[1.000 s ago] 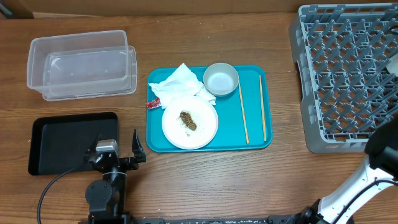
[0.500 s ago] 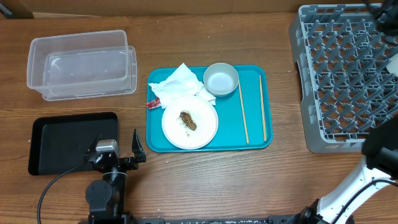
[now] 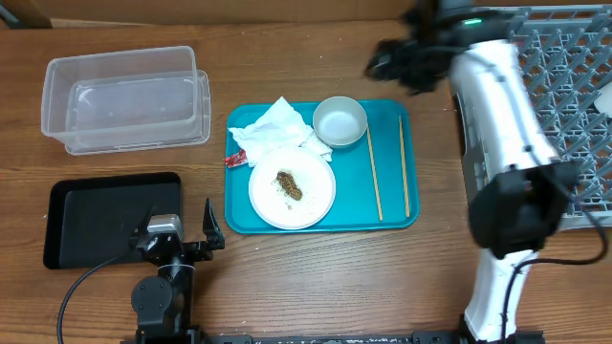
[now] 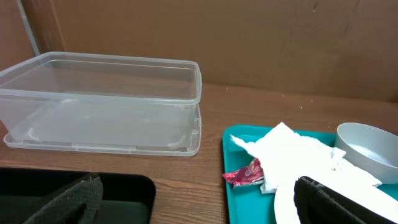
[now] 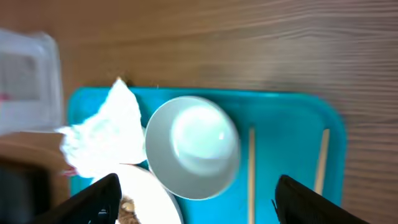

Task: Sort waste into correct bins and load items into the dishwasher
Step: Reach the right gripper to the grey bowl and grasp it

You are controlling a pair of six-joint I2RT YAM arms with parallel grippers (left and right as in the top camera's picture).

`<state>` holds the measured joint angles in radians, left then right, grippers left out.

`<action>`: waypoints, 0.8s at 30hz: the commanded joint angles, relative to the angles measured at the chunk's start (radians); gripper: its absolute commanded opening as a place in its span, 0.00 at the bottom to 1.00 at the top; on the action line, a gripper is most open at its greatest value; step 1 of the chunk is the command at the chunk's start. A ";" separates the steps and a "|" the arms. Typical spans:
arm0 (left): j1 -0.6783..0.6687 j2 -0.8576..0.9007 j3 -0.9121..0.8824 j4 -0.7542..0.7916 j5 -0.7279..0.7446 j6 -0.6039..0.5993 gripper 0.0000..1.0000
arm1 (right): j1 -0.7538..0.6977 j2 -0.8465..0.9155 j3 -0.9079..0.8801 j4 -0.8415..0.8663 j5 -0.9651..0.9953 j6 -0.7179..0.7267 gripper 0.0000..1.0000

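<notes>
My right gripper goes to the grey bowl next and closes on the bowl's rim (image 3: 316, 117) (image 5: 147, 140) beside the crumpled white napkins.
On the teal tray (image 3: 392, 205) lie crumpled white napkins (image 3: 277, 127), a red wrapper (image 3: 235, 159), a white plate (image 3: 311, 201) bearing a brown food scrap (image 3: 289, 184), a grey bowl (image 3: 339, 120) and two chopsticks (image 3: 374, 177). My right gripper (image 3: 390, 65) hovers open and empty above the tray's far edge. Its wrist view looks down on the bowl (image 5: 193, 146), with the napkins (image 5: 106, 134) to the left and the chopsticks (image 5: 250, 174) to the right. My left gripper (image 3: 182, 239) rests open and empty beside the black tray (image 3: 113, 218). The clear tub (image 3: 124, 98) is empty. The grey rack (image 3: 574, 67) stands at the right.
My right arm's white links cross the rack's left side and the table in front of it. Something white (image 3: 604, 96) shows at the rack's right edge. The left wrist view shows the tub (image 4: 102, 99), the wrapper (image 4: 244, 174) and the napkins (image 4: 292, 152).
My right arm has swung in from the far right, across the rack, to above the teal tray's far edge, and its jaws have opened wider. The left arm has not moved.
</notes>
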<state>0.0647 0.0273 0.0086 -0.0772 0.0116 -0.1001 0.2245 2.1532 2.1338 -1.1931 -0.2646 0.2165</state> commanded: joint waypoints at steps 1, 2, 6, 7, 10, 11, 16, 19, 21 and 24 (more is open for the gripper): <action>-0.009 0.000 -0.004 -0.001 0.000 0.015 1.00 | 0.108 -0.004 0.011 0.013 0.311 0.079 0.76; -0.009 0.000 -0.003 -0.001 0.000 0.015 1.00 | 0.140 0.002 0.010 0.018 0.356 0.117 0.72; -0.009 0.000 -0.004 -0.001 0.000 0.015 1.00 | 0.227 0.027 -0.037 0.084 0.454 0.269 0.51; -0.009 0.000 -0.004 -0.001 0.000 0.015 1.00 | 0.247 0.041 -0.057 0.117 0.455 0.310 0.50; -0.009 0.000 -0.004 -0.001 0.000 0.015 1.00 | 0.278 0.086 -0.068 0.170 0.443 0.385 0.49; -0.009 0.000 -0.004 -0.001 0.000 0.015 1.00 | 0.286 0.103 -0.068 0.184 0.435 0.399 0.50; -0.009 0.000 -0.003 -0.001 0.000 0.015 1.00 | 0.322 0.176 -0.068 0.224 0.432 0.486 0.60; -0.009 0.000 -0.004 -0.001 0.000 0.015 1.00 | 0.329 0.190 -0.068 0.237 0.437 0.523 0.60; -0.009 0.000 -0.004 -0.001 0.000 0.015 1.00 | 0.329 0.198 -0.068 0.242 0.436 0.549 0.60; -0.009 0.000 -0.004 -0.001 0.000 0.015 1.00 | 0.330 0.220 -0.068 0.251 0.436 0.555 0.59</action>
<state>0.0647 0.0273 0.0086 -0.0772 0.0116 -0.1001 0.5564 2.3474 2.0651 -0.9524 0.1501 0.7238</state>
